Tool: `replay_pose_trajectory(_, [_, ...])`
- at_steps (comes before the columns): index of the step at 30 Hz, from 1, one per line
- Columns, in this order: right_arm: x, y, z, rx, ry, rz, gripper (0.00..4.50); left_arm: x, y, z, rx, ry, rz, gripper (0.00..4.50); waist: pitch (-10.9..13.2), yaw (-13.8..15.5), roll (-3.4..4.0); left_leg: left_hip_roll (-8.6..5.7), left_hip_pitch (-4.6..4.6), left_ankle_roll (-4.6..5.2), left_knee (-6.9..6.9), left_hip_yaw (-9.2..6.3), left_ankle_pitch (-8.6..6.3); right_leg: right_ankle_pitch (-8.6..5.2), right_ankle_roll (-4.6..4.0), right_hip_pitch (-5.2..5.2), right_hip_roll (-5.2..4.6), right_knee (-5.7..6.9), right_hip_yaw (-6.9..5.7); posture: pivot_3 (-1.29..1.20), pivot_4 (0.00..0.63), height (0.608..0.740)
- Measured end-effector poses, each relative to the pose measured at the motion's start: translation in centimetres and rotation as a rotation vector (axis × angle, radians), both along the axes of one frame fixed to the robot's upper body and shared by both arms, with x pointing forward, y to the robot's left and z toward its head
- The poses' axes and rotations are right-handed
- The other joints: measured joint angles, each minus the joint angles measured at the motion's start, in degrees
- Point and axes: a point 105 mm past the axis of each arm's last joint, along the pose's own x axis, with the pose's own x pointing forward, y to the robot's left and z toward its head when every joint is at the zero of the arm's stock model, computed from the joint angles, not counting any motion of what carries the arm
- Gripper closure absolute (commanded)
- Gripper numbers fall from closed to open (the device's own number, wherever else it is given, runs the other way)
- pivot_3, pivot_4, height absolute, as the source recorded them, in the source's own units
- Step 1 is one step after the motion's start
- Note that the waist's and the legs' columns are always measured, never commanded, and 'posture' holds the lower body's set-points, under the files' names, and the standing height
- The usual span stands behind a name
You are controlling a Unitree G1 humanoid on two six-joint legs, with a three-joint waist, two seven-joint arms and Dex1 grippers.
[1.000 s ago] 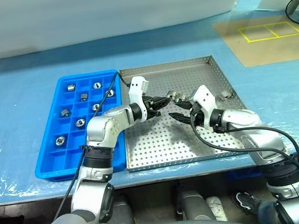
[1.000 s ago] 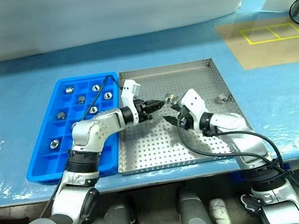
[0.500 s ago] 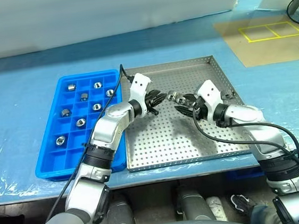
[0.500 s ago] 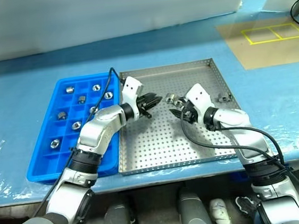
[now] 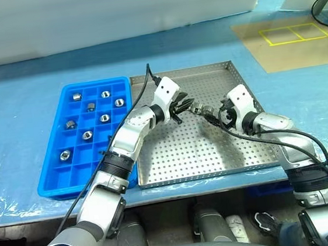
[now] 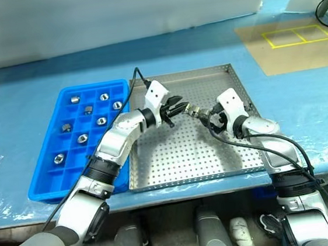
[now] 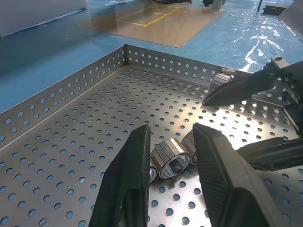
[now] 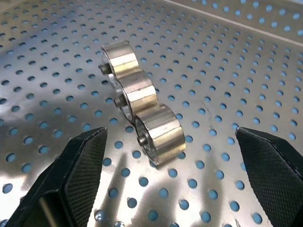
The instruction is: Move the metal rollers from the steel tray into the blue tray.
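Observation:
Next, I lift the row of metal rollers, clinging side to side, with my right gripper by its near end [image 8: 163, 134] before my left gripper takes its far end.
Three metal rollers [image 8: 137, 92] lie side by side in a short row on the perforated floor of the steel tray [image 5: 185, 156], near its middle back. My left gripper [image 5: 181, 106] hovers just left of them. Its fingers [image 7: 137, 161] stand apart, and the rollers [image 7: 170, 158] show through the gap, not gripped. My right gripper [image 5: 212, 115] faces them from the right with its fingers [image 8: 85, 161] spread wide and nothing between them. Another roller [image 7: 221, 79] rests by the tray's right wall. The blue tray [image 5: 51, 170] sits left of the steel tray and holds several rollers [image 5: 87, 134] in separate compartments.
A brown mat with a yellow taped rectangle [image 5: 295, 33] lies at the back right on the blue-covered table [image 5: 10, 115]. A black cable [image 5: 143, 90] arcs over the border between the two trays. The table's front edge runs just below both trays.
My right gripper has opened wide and drawn back to the right. My left gripper has rolled and edged forward toward the row of rollers.

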Motion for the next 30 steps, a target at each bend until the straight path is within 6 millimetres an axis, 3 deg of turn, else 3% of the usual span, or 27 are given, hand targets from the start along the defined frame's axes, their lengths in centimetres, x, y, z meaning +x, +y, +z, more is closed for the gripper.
replay_pose_trajectory(10, [2.2, 1.1, -1.1, 0.101, 0.028, -0.007, 0.05, -0.1, 0.4, -0.4, 0.002, 0.016, 0.003, 3.05, 0.0, 0.0, 0.0, -0.01, -0.03, 0.02, 0.04, 0.01, 0.0, 0.0, -0.01, -0.01, -0.01, 0.01, 0.01, -0.28, 0.15, 0.74])
replay_pose_trajectory(13, [2.9, 1.2, -1.6, 0.116, 0.028, -0.001, 0.67, -0.1, 0.3, -0.5, 0.0, 0.02, 0.002, 3.05, 0.0, 0.1, 0.0, 0.0, -0.04, 0.02, 0.04, 0.01, -0.01, 0.0, -0.01, -0.01, -0.01, 0.01, 0.0, -0.26, 0.15, 0.74])
replay_pose_trajectory(20, [3.1, 0.8, -2.3, 0.084, 0.022, 0.013, 3.12, 0.2, 1.4, -0.7, 0.003, 0.03, 0.033, 3.05, 0.0, 0.1, 0.0, 0.0, -0.06, 0.04, 0.06, 0.01, -0.01, 0.0, -0.01, -0.02, -0.01, 0.02, 0.0, -0.26, 0.15, 0.74])
replay_pose_trajectory(21, [3.1, 0.8, -2.2, 0.081, 0.021, 0.02, 3.31, 0.2, 1.5, -0.6, 0.002, 0.029, 0.037, 3.05, 0.0, 0.1, 0.0, 0.01, -0.06, 0.04, 0.06, 0.01, -0.01, 0.0, -0.01, -0.02, -0.01, 0.02, 0.0, -0.26, 0.15, 0.74])
replay_pose_trajectory(26, [2.4, 0.8, -2.1, 0.076, 0.016, 0.058, 3.31, 0.5, 2.6, -0.5, -0.02, 0.039, 0.062, 3.05, 0.0, 0.1, 0.0, 0.01, -0.09, 0.04, 0.05, 0.01, -0.01, 0.0, -0.01, -0.05, 0.0, 0.01, -0.01, -0.27, 0.15, 0.74])
replay_pose_trajectory(30, [1.5, 1.4, -0.8, 0.121, -0.025, 0.124, 3.31, 0.5, 3.6, -0.7, -0.024, 0.051, 0.059, 3.05, 0.0, 0.1, 0.0, 0.02, -0.11, 0.05, 0.03, 0.02, -0.01, 0.0, -0.01, -0.1, 0.0, 0.01, 0.0, -0.27, 0.15, 0.74])
